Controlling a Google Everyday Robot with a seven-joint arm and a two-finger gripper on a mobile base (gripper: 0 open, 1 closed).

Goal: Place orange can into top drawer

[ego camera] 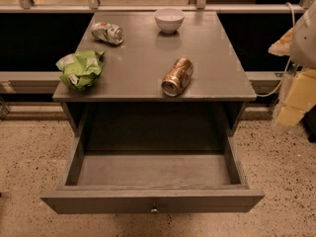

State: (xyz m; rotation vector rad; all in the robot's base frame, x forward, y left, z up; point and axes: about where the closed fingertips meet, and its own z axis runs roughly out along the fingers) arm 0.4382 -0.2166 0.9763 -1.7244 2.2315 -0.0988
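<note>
Next, I grip the orange can near the cabinet top's front edge, around the can's body (pixel 179 75).
The orange can (pixel 177 76) lies on its side on the grey cabinet top (pixel 148 58), near the front edge right of centre, with its silver top facing front-left. The top drawer (pixel 153 171) is pulled out wide open below it, and its inside holds nothing. Its front panel has a small round knob (pixel 154 210). My gripper (pixel 292 105) hangs at the far right edge of the view, beside the cabinet's right side, well apart from the can and holding nothing that I can see.
A white-and-green can (pixel 107 32) lies at the back left of the cabinet top. A crumpled green bag (pixel 80 69) sits at the left edge. A white bowl (pixel 169 19) stands at the back centre. Speckled floor surrounds the cabinet.
</note>
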